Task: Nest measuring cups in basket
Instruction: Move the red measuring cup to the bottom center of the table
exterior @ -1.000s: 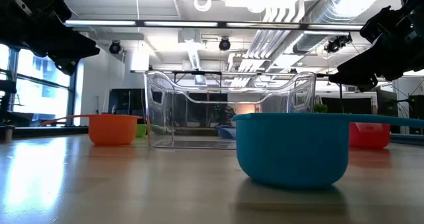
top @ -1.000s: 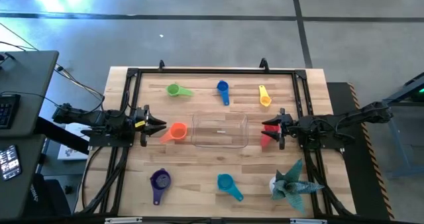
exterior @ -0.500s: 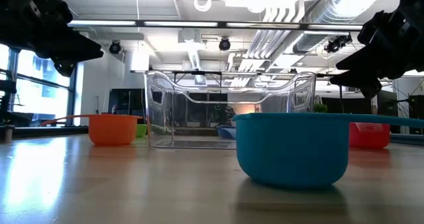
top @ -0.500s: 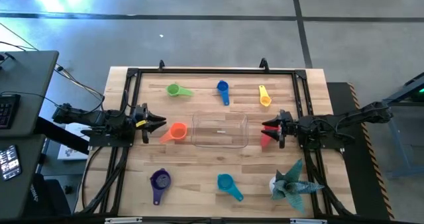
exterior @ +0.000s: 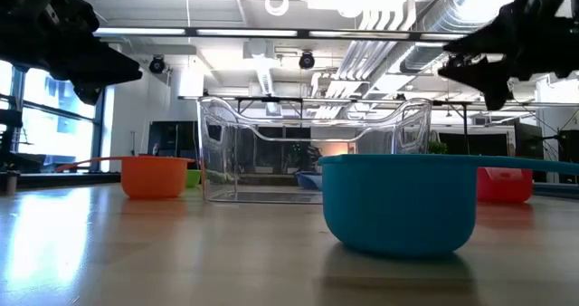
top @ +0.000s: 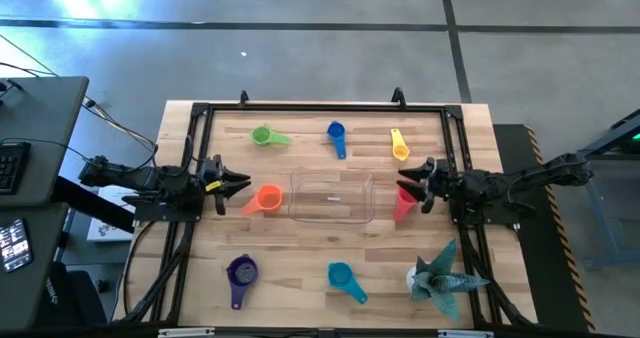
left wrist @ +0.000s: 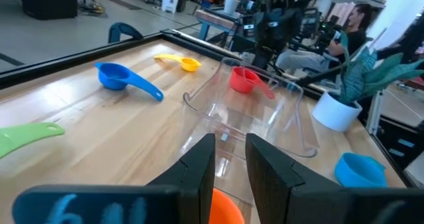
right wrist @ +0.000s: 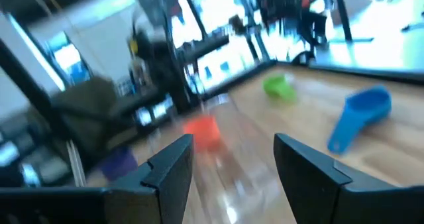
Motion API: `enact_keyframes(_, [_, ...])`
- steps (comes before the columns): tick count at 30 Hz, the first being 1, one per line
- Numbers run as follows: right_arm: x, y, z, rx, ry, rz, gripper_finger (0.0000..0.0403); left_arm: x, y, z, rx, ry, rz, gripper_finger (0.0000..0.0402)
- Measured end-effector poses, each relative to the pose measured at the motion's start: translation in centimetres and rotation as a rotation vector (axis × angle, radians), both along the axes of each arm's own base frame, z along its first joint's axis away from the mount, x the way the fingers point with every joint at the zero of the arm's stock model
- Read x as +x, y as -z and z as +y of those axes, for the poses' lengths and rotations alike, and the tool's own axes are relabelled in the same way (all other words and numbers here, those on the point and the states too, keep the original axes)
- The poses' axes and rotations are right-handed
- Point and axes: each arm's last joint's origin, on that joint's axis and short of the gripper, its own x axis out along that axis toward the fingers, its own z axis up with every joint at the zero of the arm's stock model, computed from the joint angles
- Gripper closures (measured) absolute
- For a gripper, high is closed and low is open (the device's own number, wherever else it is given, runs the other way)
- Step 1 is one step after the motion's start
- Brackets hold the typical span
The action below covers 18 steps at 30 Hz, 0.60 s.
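Note:
Next, my right gripper grabs the red cup's rim (top: 417, 200) on the side that faces away from the clear basket.
The clear basket (top: 332, 203) stands empty at the table's middle. Measuring cups lie around it on their bases: green (top: 262, 135), blue (top: 336, 133) and yellow (top: 400, 148) on the far side, purple (top: 241, 273) and teal (top: 341, 275) on the near side. The orange cup (top: 268, 198) sits at the basket's left and the red one (top: 404, 206) at its right. My left gripper (top: 243, 185) hovers just left of the orange cup, level, its fingers (left wrist: 199, 164) narrowly apart with nothing between them. My right gripper (top: 404, 181) hangs open above the red cup (exterior: 504, 184), clear of it.
A spiky teal-grey potted plant (top: 440, 276) stands at the near right corner. A black frame (top: 320, 108) runs around the table top. Bare wood lies between the cups and on the near side of the basket. A person sits beyond the table's right side.
My right gripper has risen and tipped upward, rolling a little, and now uncovers more of the red cup under it. It has stayed open. No cup has moved.

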Motion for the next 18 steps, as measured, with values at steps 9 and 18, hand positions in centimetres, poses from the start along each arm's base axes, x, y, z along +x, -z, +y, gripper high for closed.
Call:
enact_keyframes(9, [-0.4,-2.3,-0.2,0.051,0.054,-0.243,0.0201,0.0,0.0,0.0,-0.049,-0.019,-0.017,0.0328])
enact_keyframes(18, [-1.1,-5.9,-0.4,-0.027,0.080,-0.404,0.0201,0.0,0.0,0.0,-0.100,-0.027,-0.029,0.0328])
